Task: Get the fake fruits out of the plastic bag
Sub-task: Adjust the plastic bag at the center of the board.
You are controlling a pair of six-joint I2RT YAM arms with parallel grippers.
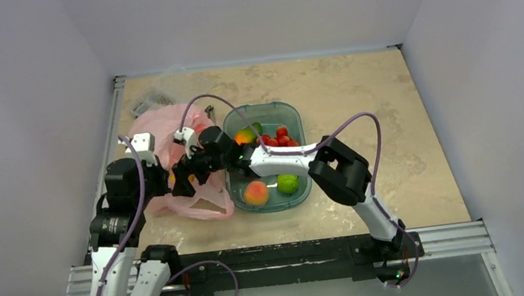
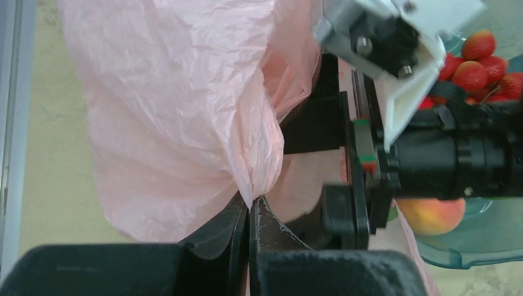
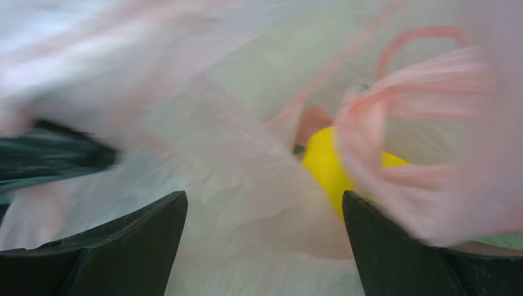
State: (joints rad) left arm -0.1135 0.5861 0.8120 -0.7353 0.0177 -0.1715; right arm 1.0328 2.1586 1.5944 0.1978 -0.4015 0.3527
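The yellow fruit point(image 1: 192, 177) point(image 3: 333, 166) inside the pink plastic bag still has to come out, so my right gripper closes on its sides next.
The pink plastic bag point(image 1: 192, 200) lies crumpled left of the teal tub. My left gripper point(image 2: 251, 202) is shut on a fold of the bag point(image 2: 185, 123) and holds it pinched. My right gripper point(image 3: 265, 203) is open and reaches into the bag's mouth, with film point(image 3: 216, 172) between its fingers. A yellow fruit point(image 3: 324, 163) shows inside the bag just ahead of the right finger, half hidden by a handle loop point(image 3: 401, 92). In the top view both grippers meet at the bag, the right gripper point(image 1: 189, 175) close to the left gripper point(image 1: 172, 184).
The teal tub point(image 1: 292, 115) right of the bag holds a peach-orange fruit point(image 1: 255, 193), a green fruit point(image 1: 288, 183), a bunch of small red ones point(image 1: 280, 137) and a green-to-orange mango-like fruit point(image 1: 246, 133). A small clear box point(image 1: 151, 99) lies at the back left. Walls enclose the table.
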